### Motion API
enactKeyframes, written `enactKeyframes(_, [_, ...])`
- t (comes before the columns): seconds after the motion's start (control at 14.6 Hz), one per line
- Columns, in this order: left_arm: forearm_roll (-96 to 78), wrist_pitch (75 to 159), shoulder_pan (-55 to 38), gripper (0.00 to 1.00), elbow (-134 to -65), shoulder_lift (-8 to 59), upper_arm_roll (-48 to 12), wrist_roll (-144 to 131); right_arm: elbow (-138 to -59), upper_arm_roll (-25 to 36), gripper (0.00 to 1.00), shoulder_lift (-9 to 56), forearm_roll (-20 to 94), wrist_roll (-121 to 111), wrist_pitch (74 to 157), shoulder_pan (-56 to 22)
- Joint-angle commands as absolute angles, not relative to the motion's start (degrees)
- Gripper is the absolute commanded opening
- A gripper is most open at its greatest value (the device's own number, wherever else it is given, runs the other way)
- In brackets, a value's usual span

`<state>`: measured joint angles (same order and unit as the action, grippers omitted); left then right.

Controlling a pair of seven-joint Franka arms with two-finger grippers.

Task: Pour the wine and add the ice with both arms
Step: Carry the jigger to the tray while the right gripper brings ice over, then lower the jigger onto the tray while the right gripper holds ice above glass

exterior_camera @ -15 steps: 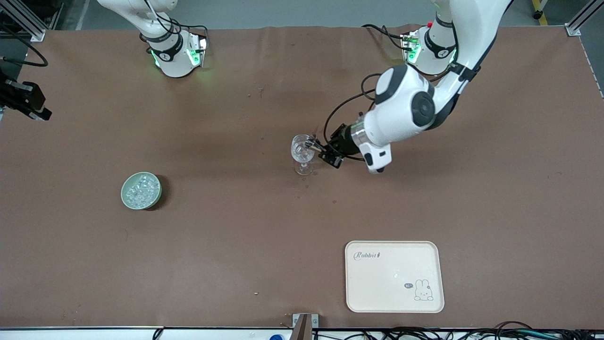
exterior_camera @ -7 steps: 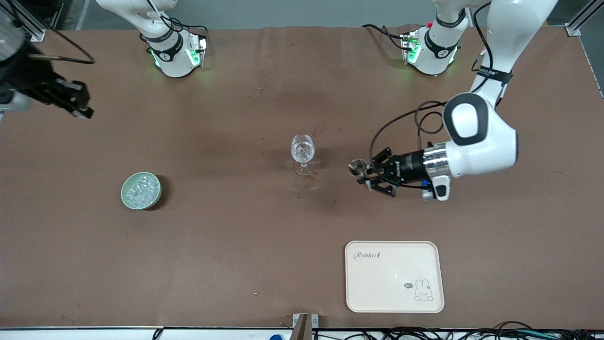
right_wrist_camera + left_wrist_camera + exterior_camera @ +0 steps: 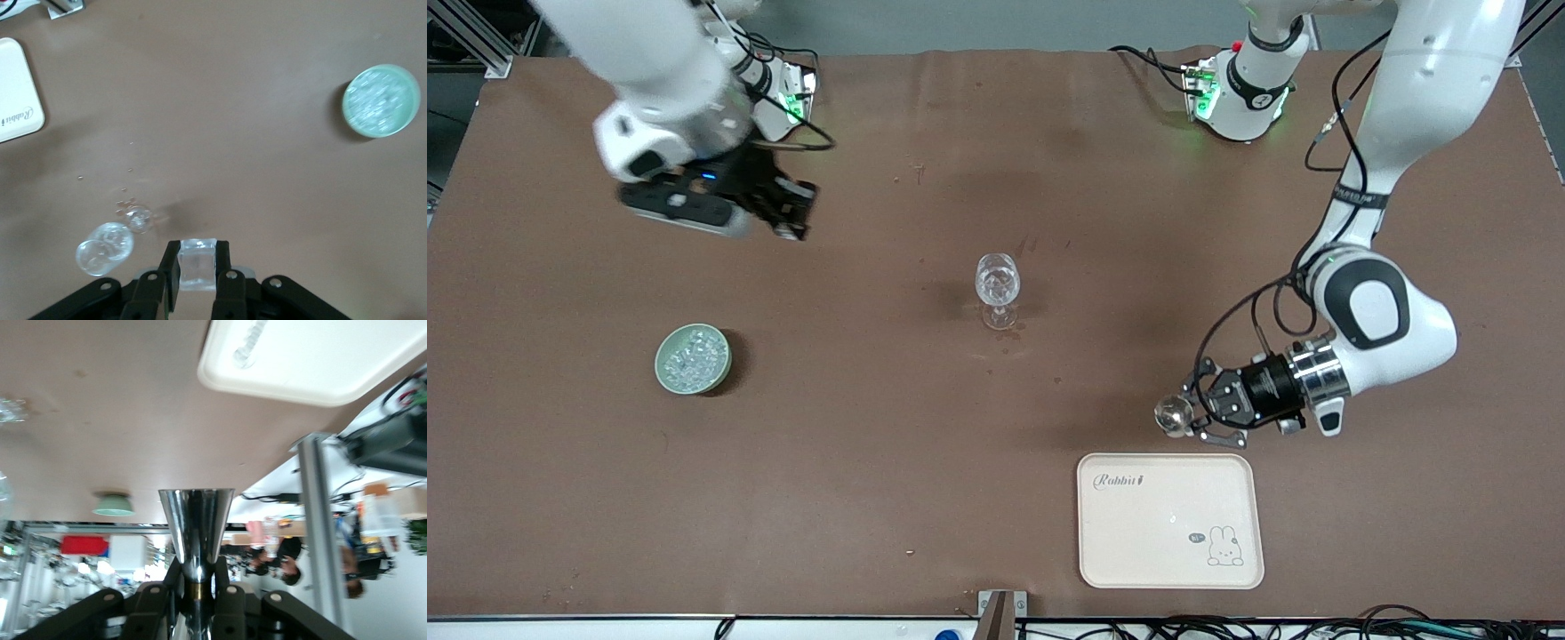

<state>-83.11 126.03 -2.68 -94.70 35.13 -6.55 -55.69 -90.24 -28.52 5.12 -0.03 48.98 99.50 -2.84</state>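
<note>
My left gripper is to set the metal measuring cup down on the cream tray (image 3: 1192, 492), in the space between the tray's oval mark and the rim nearest my base.
A clear stemmed wine glass (image 3: 997, 284) stands mid-table and also shows in the right wrist view (image 3: 107, 247). A green bowl (image 3: 693, 358) of ice cubes sits toward the right arm's end and shows in the right wrist view too (image 3: 381, 100). My right gripper (image 3: 787, 213) is up over the table between its base and the glass. In its wrist view it (image 3: 198, 261) is shut on one clear ice cube (image 3: 198, 267). My left gripper (image 3: 1199, 416) hangs over the table beside the tray's rim. It (image 3: 197, 577) is shut on a shiny metal measuring cup (image 3: 197, 523), which also shows in the front view (image 3: 1172, 414).
A cream tray (image 3: 1170, 520) with a rabbit print lies near the front edge, toward the left arm's end; it also shows in the left wrist view (image 3: 313, 360). Small wet spots mark the cloth beside the glass's foot (image 3: 1014, 333).
My left arm swung from the wine glass toward the tray, carrying the metal cup. My right arm swung in from the table's edge to over the table near its base.
</note>
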Motion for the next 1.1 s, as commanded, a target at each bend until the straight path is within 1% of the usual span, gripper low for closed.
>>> enactKeyframes(0.0, [-88.84,126.04,-2.38,0.02,-88.51,42.44,-5.28,-53.54,-88.86,-31.37,0.01,11.41,-1.76,57.45,104.30,-4.91])
enactKeyframes(0.14, [-91.39,126.04,-2.37,0.03,-88.16,44.73,-3.52,-48.89,-88.77,-31.38,0.01,15.80,-4.03,63.60,107.48,-9.73])
enactKeyframes(0.27, [-95.69,126.04,-2.20,0.03,-87.98,47.45,-2.73,-43.71,-87.37,-31.38,0.01,19.32,-5.97,68.36,108.45,-12.38])
enactKeyframes(0.41, [-100.35,126.04,-2.63,0.03,-85.18,51.40,-1.85,-39.04,-86.75,-31.38,0.01,21.00,-6.41,70.39,109.42,-14.84])
enactKeyframes(0.62, [-101.95,126.04,-3.08,0.04,-81.40,54.66,-1.85,-38.32,-86.66,-31.38,0.01,23.72,-8.69,75.57,111.36,-18.97])
enactKeyframes(0.82, [-105.55,126.04,-3.08,0.05,-78.49,57.74,-1.85,-38.23,-85.44,-31.38,0.01,25.92,-9.49,76.82,112.23,-20.56])
enactKeyframes(1.03, [-105.99,126.04,-2.99,0.08,-77.70,58.88,-1.85,-38.23,-84.82,-31.38,0.02,27.85,-9.84,76.73,113.64,-21.18])
